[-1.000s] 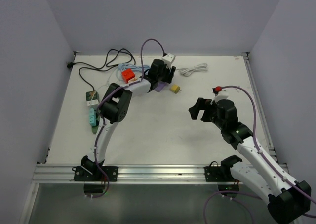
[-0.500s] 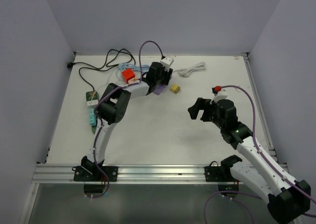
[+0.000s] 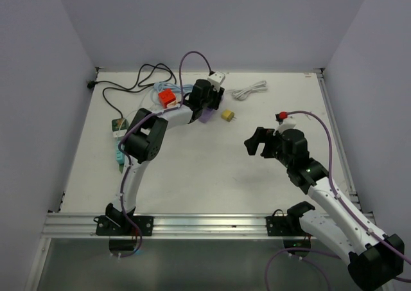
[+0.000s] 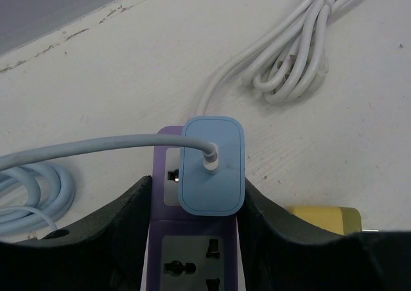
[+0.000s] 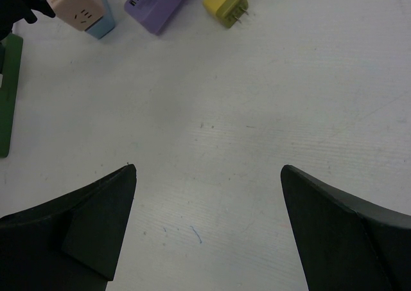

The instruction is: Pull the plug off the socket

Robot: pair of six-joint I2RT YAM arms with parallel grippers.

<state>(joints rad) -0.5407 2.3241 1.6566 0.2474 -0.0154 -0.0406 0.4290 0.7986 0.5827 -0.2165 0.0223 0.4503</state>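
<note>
My left gripper is across the long sides of the purple socket strip, so I need to open it and grip only the light blue plug's body (image 4: 212, 187) before I pull.
A light blue plug (image 4: 212, 169) with a pale blue cord (image 4: 96, 146) sits plugged into the purple socket strip (image 4: 196, 259), which lies at the table's back middle (image 3: 207, 116). My left gripper (image 4: 196, 182) straddles the strip. Its fingers press the strip's two long sides, and the right finger also touches the plug's edge. In the top view the left gripper (image 3: 209, 98) covers the plug. My right gripper (image 3: 255, 141) hovers open over bare table at mid right, with nothing between its fingers (image 5: 209, 169).
A yellow adapter (image 3: 227, 115) lies just right of the strip. A coiled white cable (image 3: 250, 89) lies behind it. An orange plug (image 3: 167, 97), black cords (image 3: 128, 85) and a green strip (image 3: 119, 149) lie to the left.
My left gripper's jaws have narrowed onto the purple strip and the wrist has shifted slightly back and left. The right arm has barely moved.
</note>
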